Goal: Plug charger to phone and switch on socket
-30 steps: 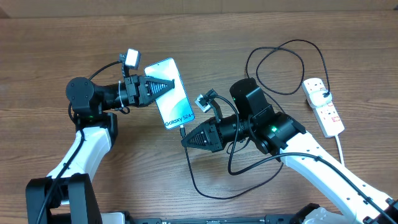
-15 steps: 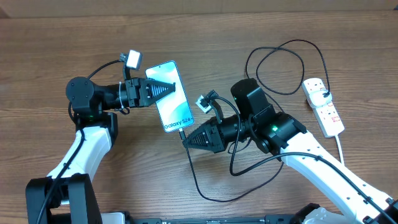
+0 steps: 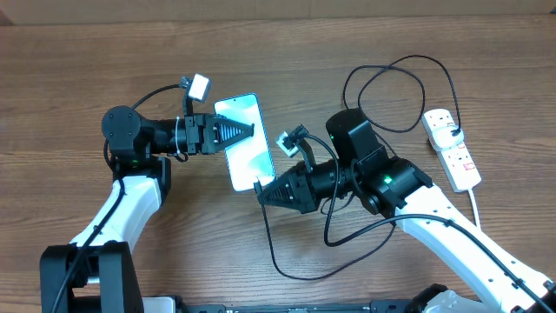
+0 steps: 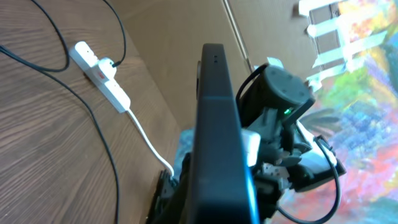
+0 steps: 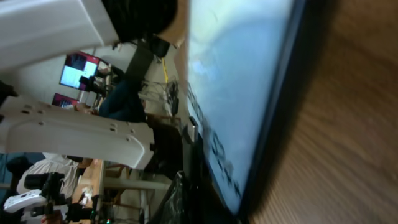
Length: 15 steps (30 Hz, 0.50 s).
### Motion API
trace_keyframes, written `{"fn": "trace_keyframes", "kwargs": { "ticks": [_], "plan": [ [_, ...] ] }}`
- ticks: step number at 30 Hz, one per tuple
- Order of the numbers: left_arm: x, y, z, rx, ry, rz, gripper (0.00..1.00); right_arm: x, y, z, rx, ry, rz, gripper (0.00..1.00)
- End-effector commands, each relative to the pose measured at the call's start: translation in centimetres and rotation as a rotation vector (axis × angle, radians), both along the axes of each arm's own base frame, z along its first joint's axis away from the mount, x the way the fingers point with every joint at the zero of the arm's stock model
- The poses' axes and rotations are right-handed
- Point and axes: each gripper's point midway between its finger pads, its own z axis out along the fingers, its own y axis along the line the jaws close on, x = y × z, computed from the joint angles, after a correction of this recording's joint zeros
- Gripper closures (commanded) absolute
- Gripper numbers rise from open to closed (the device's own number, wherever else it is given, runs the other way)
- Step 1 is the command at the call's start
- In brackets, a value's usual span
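Next, my right gripper puts the charger's connector tip down on the bare table (image 3: 293,211) below it, clear of the phone's lower end.
My left gripper (image 3: 246,130) is shut on the phone (image 3: 252,156) and holds it tilted off the table. In the left wrist view the phone (image 4: 216,124) shows edge-on and dark. My right gripper (image 3: 260,193) is shut at the phone's lower end, where the charger's black cable (image 3: 271,252) meets it. The connector tip itself sticks out past the fingers. In the right wrist view the phone's light blue screen (image 5: 242,81) with dark text fills the middle of the frame. The white socket strip (image 3: 453,149) lies at the far right with the charger's white plug (image 3: 445,129) in it.
The black charger cable loops across the table between the right arm and the socket, and below the right gripper. The strip's white lead (image 3: 475,204) runs toward the front edge. The socket (image 4: 102,74) and its lead (image 4: 146,137) also show in the left wrist view.
My left gripper has moved right and turned the phone slightly. My right gripper has stayed at the phone's lower end and followed it slightly.
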Motion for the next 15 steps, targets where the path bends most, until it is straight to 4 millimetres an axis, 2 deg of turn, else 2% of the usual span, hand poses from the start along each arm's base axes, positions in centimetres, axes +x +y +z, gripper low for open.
{"fn": "trace_keyframes", "kwargs": {
  "ticks": [1, 15],
  "plan": [
    [0.9, 0.9, 0.9, -0.005, -0.026, 0.050, 0.96, 0.2, -0.6, -0.8, -0.063, 0.015, -0.042, 0.96],
    [1.1, 1.0, 1.0, -0.009, -0.014, 0.064, 0.96, -1.0, 0.1, -0.8, -0.062, 0.011, -0.003, 0.96]
  ]
}}
